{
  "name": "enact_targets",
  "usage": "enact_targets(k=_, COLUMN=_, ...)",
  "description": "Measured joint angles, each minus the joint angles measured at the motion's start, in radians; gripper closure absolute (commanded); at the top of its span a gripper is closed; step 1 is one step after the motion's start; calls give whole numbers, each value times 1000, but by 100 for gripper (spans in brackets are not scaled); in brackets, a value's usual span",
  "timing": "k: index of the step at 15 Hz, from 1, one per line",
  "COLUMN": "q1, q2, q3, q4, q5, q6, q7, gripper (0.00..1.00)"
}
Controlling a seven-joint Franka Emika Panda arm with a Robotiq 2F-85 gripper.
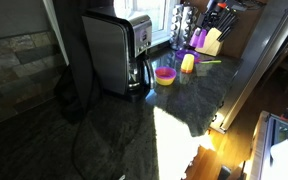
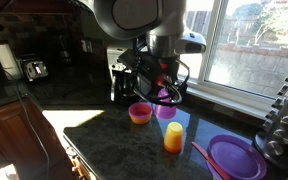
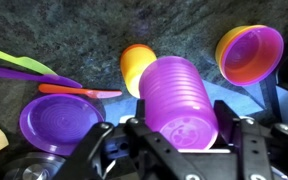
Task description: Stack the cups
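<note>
Next, my gripper lets go of the magenta-purple cup stacked over the orange-yellow cup (image 1: 188, 61) (image 3: 136, 64) on the counter.
My gripper (image 3: 184, 128) is shut on the magenta-purple cup (image 3: 177, 95), which lies tilted between the fingers with its base towards the camera. In an exterior view the gripper (image 2: 164, 95) holds this cup (image 2: 167, 110) well above the counter, next to the yellow-orange bowl. The orange-yellow cup (image 3: 137, 63) stands upside down on the counter just beyond the held cup; it also shows in both exterior views (image 2: 173, 138) (image 1: 188, 63). No lime green cup is in view.
The yellow-orange bowl with a pink inside (image 3: 250, 52) (image 2: 140, 113) (image 1: 165, 73) sits close by. A purple plate (image 3: 59, 125) (image 2: 234, 157) and green, purple and orange utensils (image 3: 79, 92) lie beside it. A toaster (image 1: 114, 50) and knife block (image 1: 214, 40) stand behind.
</note>
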State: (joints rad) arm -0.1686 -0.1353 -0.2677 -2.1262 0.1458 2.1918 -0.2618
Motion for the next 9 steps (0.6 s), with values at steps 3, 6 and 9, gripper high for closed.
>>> enact_targets(k=3, q1=-7, q2=18, q3=0, q4=10, q5=0, q6=-12, q7=-3, gripper=57)
enact_targets(k=6, q1=-15, q2=44, q3=-1, q4=23, q5=3, q6=-12, q7=-12, gripper=57)
enact_targets(k=9, q1=-19, q2=76, q3=-1, q4=42, q5=11, q6=-10, q7=-29, gripper=57)
